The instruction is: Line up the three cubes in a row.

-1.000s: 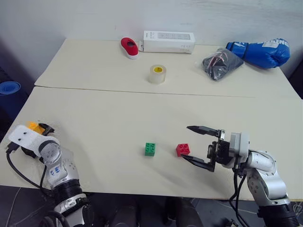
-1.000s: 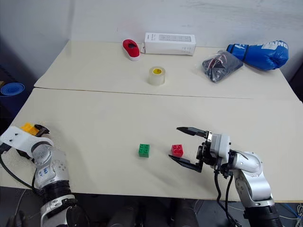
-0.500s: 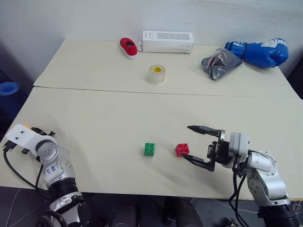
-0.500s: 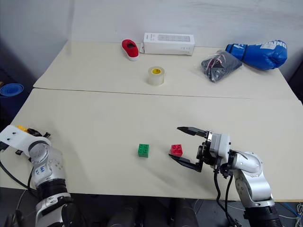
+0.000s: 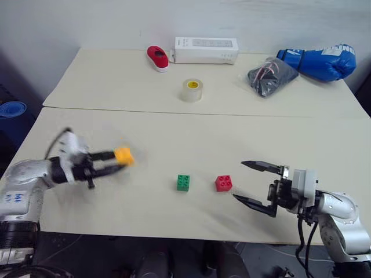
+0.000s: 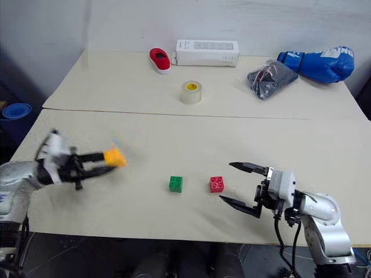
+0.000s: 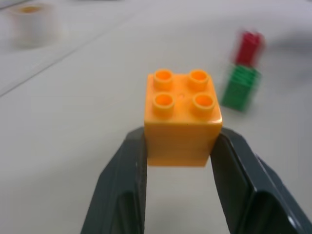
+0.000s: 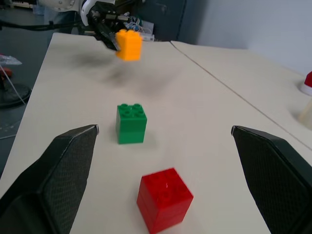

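Note:
My left gripper will release the orange-yellow cube and leave it on the table [image 5: 149, 180] beside the green cube, at a spot that is opposite the red cube.
My left gripper [image 5: 116, 161] is shut on the orange-yellow cube [image 5: 124, 155] and holds it just above the table's left half; its black fingers [image 7: 124, 180] clamp the cube's sides [image 7: 181, 119]. The green cube [image 5: 184, 182] and the red cube [image 5: 223, 183] rest side by side near the front edge, a small gap between them. The held cube is well to the left of the green one. To the right of the red cube my right gripper [image 5: 239, 180] stands open and empty, clear of it, its fingers pointing towards the red cube [image 8: 164, 199] and green cube [image 8: 131, 123].
At the back lie a tape roll [image 5: 192, 90], a red oval object [image 5: 157, 57], a white box [image 5: 206, 51], a dark bag [image 5: 271, 76] and a blue boxing glove [image 5: 317, 62]. A seam [image 5: 174, 113] crosses between the two tabletops. A blue round thing [image 5: 11, 108] sits off the left edge.
My left arm has swung in from the table's left edge to the right, carrying the orange-yellow cube. My right gripper has drawn back to the right, away from the red cube.

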